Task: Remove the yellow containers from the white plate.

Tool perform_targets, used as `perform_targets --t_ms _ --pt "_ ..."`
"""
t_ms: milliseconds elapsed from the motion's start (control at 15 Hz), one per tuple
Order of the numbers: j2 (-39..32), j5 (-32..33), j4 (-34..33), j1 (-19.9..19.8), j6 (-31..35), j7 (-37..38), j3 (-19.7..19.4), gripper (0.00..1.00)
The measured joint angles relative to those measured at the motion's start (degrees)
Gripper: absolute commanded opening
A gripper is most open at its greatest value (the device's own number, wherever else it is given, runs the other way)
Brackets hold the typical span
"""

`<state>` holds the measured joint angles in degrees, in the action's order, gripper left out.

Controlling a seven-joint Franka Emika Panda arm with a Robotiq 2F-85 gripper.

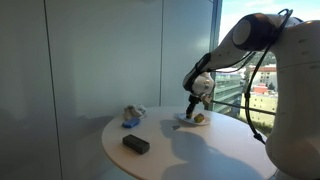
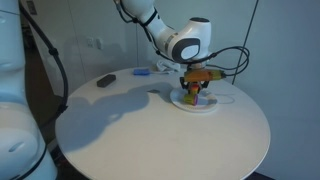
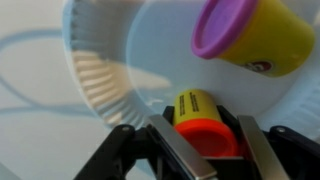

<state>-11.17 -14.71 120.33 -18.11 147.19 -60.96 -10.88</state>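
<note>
The robot's gripper needs to release the red-lidded yellow container on the table (image 1: 155, 129) between the black block and the white plate.
The white plate (image 3: 110, 60) lies on the round table; it also shows in both exterior views (image 1: 192, 121) (image 2: 210, 106). Two yellow containers are on it. One has a purple lid (image 3: 250, 35) and lies on its side. The other has a red lid (image 3: 198, 104) and sits upright between the fingers of my gripper (image 3: 207, 135), which touch it on both sides. In both exterior views my gripper (image 1: 197, 105) (image 2: 196, 85) points down right over the plate. There the containers show plainly on the plate.
A black rectangular block (image 1: 136, 144) (image 2: 105, 81) lies on the round white table (image 1: 220, 155). A blue sponge and a crumpled white cloth lie near the table's rim. A window is beside the table.
</note>
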Motion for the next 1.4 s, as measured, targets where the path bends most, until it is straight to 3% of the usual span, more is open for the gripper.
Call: perform_targets --t_ms 333,733,1067,1400 --pt "2.0 5.8 0.38 -0.03 -0.8 2.7 -0.81 0.21" --pt "12.41 13.88 3.75 1.42 -6.22 5.91 -1.1 0.21" --pt "21.25 13.1 7.76 7.47 -14.37 -0.42 -0.02 0.21" --pt "22.61 13.8 9.39 13.25 -20.07 -3.78 1.98 0.21"
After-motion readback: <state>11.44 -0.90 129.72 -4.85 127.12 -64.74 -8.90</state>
